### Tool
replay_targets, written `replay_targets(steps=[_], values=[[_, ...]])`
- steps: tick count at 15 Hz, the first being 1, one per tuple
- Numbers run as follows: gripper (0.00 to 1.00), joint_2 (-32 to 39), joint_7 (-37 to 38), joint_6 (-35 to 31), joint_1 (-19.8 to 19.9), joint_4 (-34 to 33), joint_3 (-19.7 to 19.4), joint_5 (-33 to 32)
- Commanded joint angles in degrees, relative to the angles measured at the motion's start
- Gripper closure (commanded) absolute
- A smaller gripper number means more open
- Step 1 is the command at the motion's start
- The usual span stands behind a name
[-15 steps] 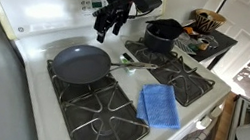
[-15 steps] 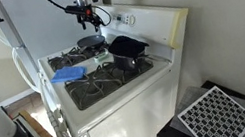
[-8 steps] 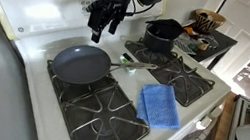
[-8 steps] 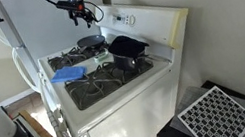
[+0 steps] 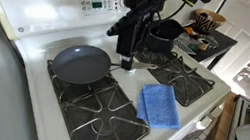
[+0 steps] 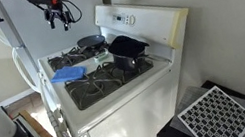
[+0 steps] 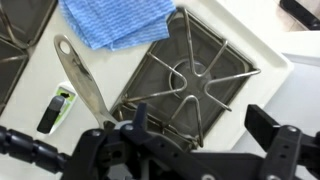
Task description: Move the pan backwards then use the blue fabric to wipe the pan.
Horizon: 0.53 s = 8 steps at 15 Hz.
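Note:
The robot's gripper will next move to the blue fabric's far part [image 5: 164, 94] [image 7: 94, 14], toward the black pot, and close there.
The pan [image 5: 80, 65] sits on the back left grate, its dark inside empty and its thin silvery handle [image 7: 85, 80] pointing toward the stove's middle. The blue fabric [image 5: 160, 106] lies flat on the white strip between the left and right grates and shows at the top of the wrist view [image 7: 115, 20]. My gripper [image 5: 124, 55] hangs open above the front left grate, touching nothing. In the wrist view the gripper [image 7: 205, 125] spreads wide over a grate, and the pan's bowl is out of that view. Pan [image 6: 90, 44] and fabric [image 6: 68, 75] show small in an exterior view, with the gripper [image 6: 54, 20] above them.
A deep black pot [image 5: 161, 33] stands on the back right burner, close behind the arm. A small green and white object [image 7: 55, 108] lies on the white strip between the burners beside the handle. The raised control panel [image 5: 100, 3] runs along the back.
The arm has swung forward and up, to above the front left grate. The jaws stayed open. Pan, fabric and pot have not moved.

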<state>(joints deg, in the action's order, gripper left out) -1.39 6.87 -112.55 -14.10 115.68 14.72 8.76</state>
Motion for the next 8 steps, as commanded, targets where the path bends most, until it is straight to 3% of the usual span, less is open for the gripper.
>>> replay_targets(steps=[1, 7, 8], values=[[0.0, -5.6, -3.7, 2.2, -0.3, 7.4, 0.1, -3.3], [0.0, -9.6, -16.3, -2.0, -0.6, 17.9, -0.2, -6.7], [0.0, -6.6, -13.2, 0.6, -0.5, 13.1, -0.1, -5.4]])
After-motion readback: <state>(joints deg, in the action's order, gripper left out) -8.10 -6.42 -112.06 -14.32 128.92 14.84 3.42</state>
